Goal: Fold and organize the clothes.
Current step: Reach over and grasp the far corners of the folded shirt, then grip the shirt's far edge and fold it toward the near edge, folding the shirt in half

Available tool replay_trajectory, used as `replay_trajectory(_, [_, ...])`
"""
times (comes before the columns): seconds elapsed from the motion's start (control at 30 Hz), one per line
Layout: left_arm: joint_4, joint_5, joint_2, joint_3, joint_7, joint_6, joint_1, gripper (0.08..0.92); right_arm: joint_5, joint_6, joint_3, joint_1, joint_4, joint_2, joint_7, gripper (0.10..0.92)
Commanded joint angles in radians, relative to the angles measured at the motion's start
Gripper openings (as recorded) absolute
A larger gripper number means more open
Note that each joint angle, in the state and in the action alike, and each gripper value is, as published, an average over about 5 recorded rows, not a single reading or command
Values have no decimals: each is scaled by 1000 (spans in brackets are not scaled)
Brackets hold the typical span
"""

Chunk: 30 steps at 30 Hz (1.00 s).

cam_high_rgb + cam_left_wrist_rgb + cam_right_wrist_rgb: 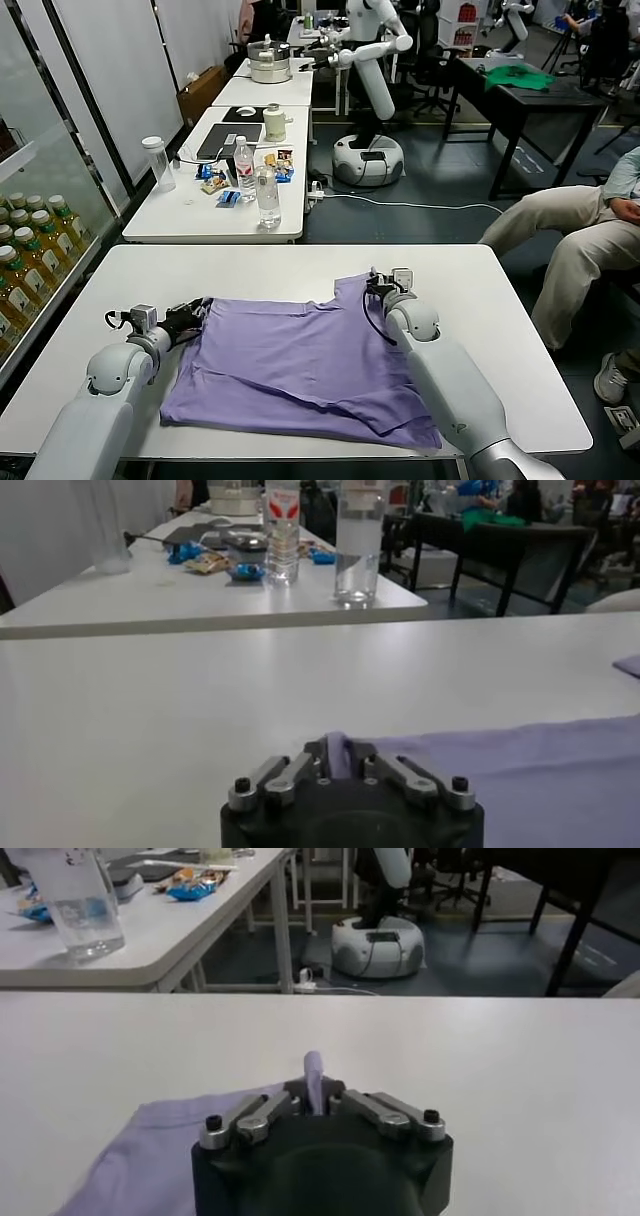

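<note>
Next, I release the lavender T-shirt's far corner, now held low at the table surface, with my right gripper over the shirt's side edge (409,349), just above the rumpled folds.
The lavender T-shirt (290,365) lies spread on the white table (280,265), plain side up, partly folded with rumpled lower edges. My left gripper (192,312) is shut on the shirt's far left corner; in the left wrist view a fold of lavender cloth (336,754) is pinched between its fingers. My right gripper (378,286) is shut on the shirt's far right corner; in the right wrist view a strip of cloth (314,1076) stands up between its fingers. Both grippers sit low at the table surface.
A second white table (215,215) beyond holds water bottles (267,195), a clear cup, snacks and a laptop. A seated person's legs (560,240) are at the right. Shelves of bottled drinks (30,240) stand at the left. Another robot (368,90) stands farther back.
</note>
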Motion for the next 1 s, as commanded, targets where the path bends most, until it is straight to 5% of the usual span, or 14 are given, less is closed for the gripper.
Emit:
replay_trajectory(0.03, [-144,-117,38,-36,-43,-10,83,162,60,-33,-9,-54,233,-63,29,118])
replay_trajectory(0.37, [-321,-128,48,-100,-61,-45,302,84,146,-107,51,-299,625,-206,102,118])
replay_trajectory(1.0, [-386,-75,25,-190,-48,-83,440,84,127,-101,220,-632,808,-269,70,118])
